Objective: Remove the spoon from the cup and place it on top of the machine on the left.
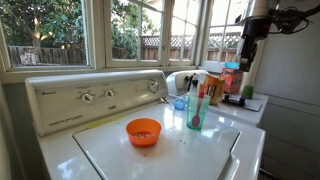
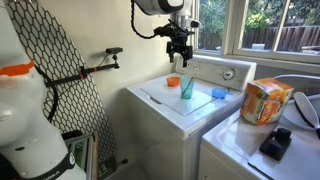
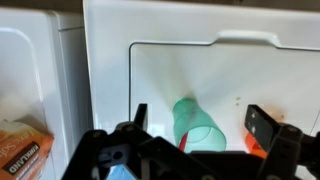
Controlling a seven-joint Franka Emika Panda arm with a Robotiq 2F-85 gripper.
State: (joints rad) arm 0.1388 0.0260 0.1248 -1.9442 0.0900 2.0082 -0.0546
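Observation:
The robot's gripper needs to close on the top end point(image 1: 201, 90) point(image 3: 183, 143) of the pink-red spoon's handle, where it pokes up above the teal-green cup's rim.
The teal-green cup point(image 1: 194, 110) stands on the lid of the white washer point(image 1: 180, 150) and shows in both exterior views point(image 2: 186, 87). The pink-red spoon point(image 1: 201, 97) stands inside the cup. In the wrist view I look down on the cup point(image 3: 196, 122), with a red piece of the spoon point(image 3: 185, 143) at its rim. My gripper point(image 3: 200, 120) is open and empty. It hangs well above the cup point(image 2: 180, 52), touching nothing. In an exterior view it shows high at the right point(image 1: 247, 52).
An orange bowl point(image 1: 143, 131) sits on the washer lid near the cup. The control panel with knobs point(image 1: 95, 97) rises at the back. A second white appliance point(image 2: 240, 150) carries an orange box point(image 2: 265, 101) and a black object point(image 2: 275, 143).

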